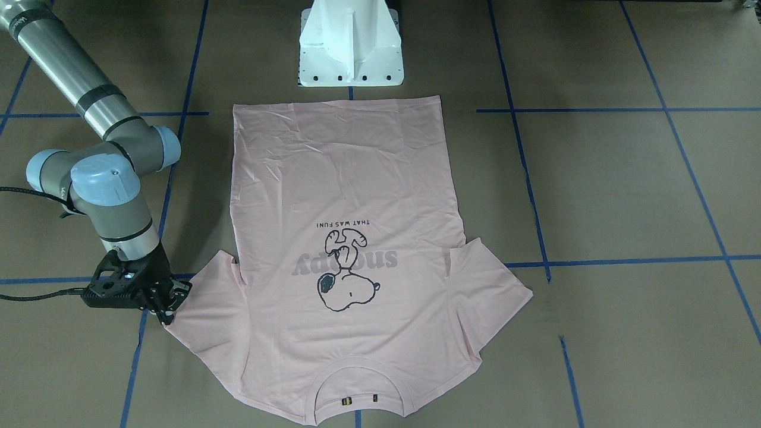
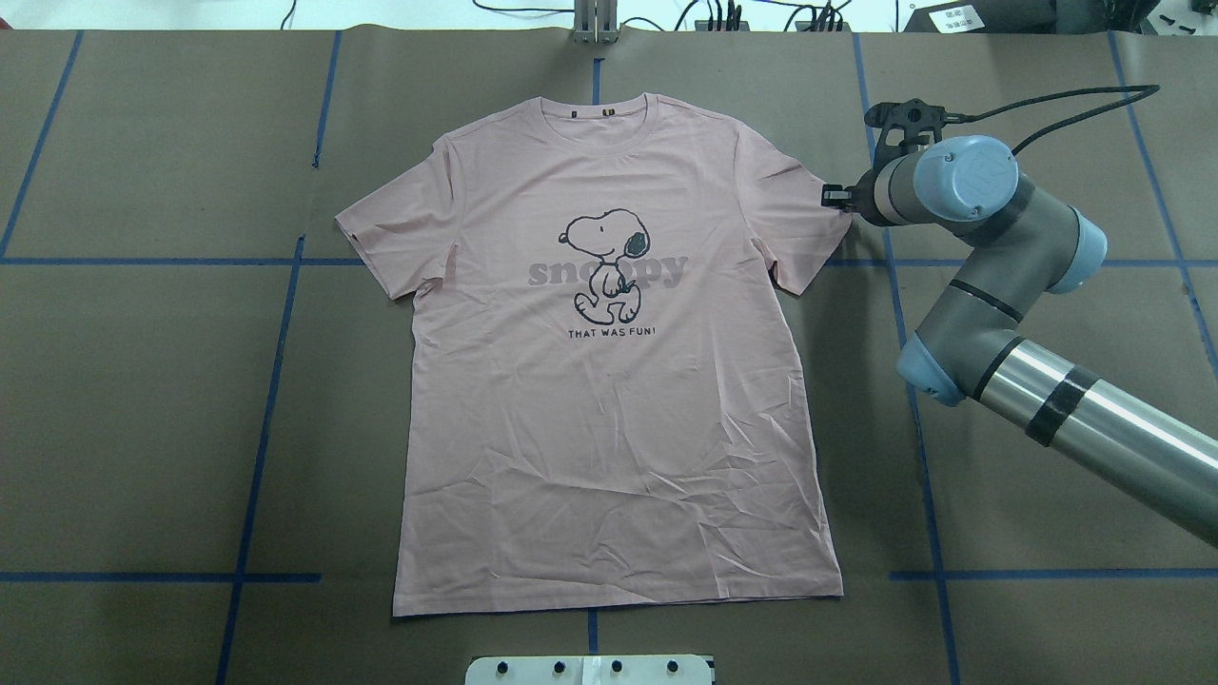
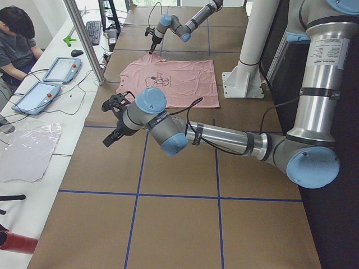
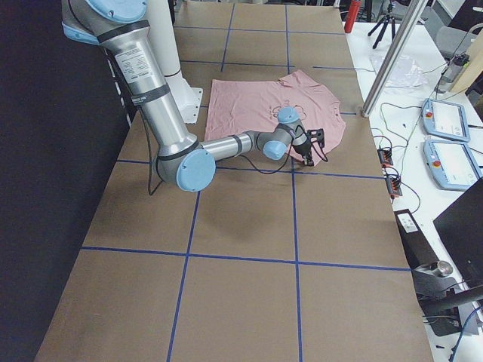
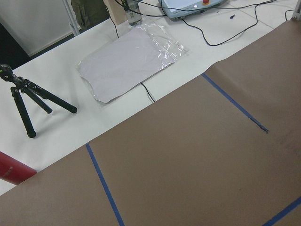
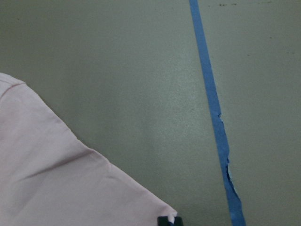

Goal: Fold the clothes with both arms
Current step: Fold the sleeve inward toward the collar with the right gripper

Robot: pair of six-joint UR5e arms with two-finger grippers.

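Observation:
I should release the sleeve's outer corner with my right gripper on the T-shirt's chest (image 1: 289, 322), beside the Snoopy print's head.
The pale pink T-shirt (image 2: 609, 428) lies flat on the brown table, Snoopy print up, collar on the side away from the robot. It also shows in the front view (image 1: 351, 178) and in the right wrist view (image 6: 56, 179). My right gripper (image 2: 830, 197) is down at the outer corner of the shirt's sleeve on my right side (image 1: 168, 308). Its fingers look closed together on that corner, and both fingertips (image 6: 168, 220) show there. The sleeve still lies flat. My left gripper (image 3: 112, 134) hovers over bare table far from the shirt. I cannot tell whether it is open.
The white pedestal base (image 1: 351, 47) stands just behind the shirt's hem. Blue tape lines (image 2: 257, 419) cross the table. Beyond the far edge is a white bench with a plastic bag (image 5: 127, 61), a small tripod (image 5: 28, 103) and tablets; a person (image 3: 17, 39) sits there.

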